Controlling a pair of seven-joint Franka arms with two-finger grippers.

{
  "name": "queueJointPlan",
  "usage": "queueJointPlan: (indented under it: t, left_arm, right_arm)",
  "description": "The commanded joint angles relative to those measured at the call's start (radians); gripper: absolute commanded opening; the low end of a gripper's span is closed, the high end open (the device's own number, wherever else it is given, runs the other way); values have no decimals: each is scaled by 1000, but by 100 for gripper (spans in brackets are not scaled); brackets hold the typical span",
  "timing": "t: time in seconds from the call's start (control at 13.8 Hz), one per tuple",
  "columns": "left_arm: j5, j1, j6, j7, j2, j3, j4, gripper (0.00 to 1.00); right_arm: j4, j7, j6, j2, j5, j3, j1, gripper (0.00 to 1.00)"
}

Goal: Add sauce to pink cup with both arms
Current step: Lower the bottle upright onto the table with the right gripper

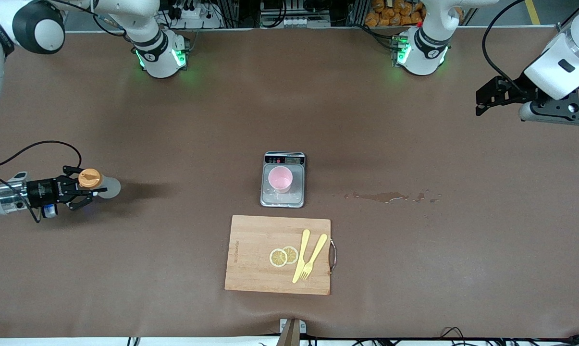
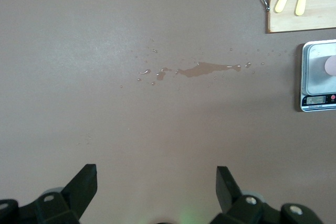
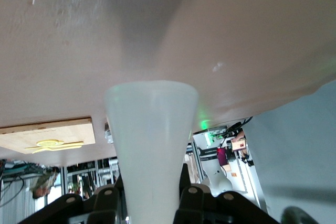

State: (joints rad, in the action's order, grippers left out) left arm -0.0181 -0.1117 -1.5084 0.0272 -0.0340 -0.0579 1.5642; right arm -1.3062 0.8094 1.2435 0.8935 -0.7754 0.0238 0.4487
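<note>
The robot's right gripper needs to release the sauce bottle on the bare brown table (image 1: 120, 185) (image 3: 147, 51) just below it, across from the scale.
My right gripper (image 1: 86, 186) is shut on the sauce bottle (image 1: 102, 184), whose orange cap (image 1: 90, 178) and whitish body are held tilted over the table at the right arm's end. In the right wrist view the bottle's whitish body (image 3: 151, 145) fills the space between the jaws of the right gripper (image 3: 152, 190). The pink cup (image 1: 280, 179) stands upright on a grey scale (image 1: 283, 199) at mid-table, well apart from the bottle. It shows partly in the left wrist view (image 2: 331, 65). My left gripper (image 1: 482, 100) is open and empty over the left arm's end of the table (image 2: 156, 179).
A wooden cutting board (image 1: 251, 259) with two lemon slices (image 1: 283, 256), a yellow knife and a fork (image 1: 313, 257) lies nearer to the front camera than the scale. A liquid spill (image 1: 390, 196) lies on the brown table toward the left arm's end (image 2: 207, 69).
</note>
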Motion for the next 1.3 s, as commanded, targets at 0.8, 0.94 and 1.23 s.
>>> queueJointPlan:
  t: [0.8, 0.94, 1.23]
  left_arm:
    - [17, 4, -15, 13, -3, -5, -6, 100]
    - [17, 4, -15, 13, -3, -3, -6, 100]
    - [17, 3, -15, 13, -1, -5, -4, 100]
  right_arm:
    - [-8, -170, -29, 148, -39, -18, 98, 78]
    - [-2, -167, -27, 147, -39, -18, 91, 100]
    - [25, -150, -29, 127, -35, -18, 91, 100]
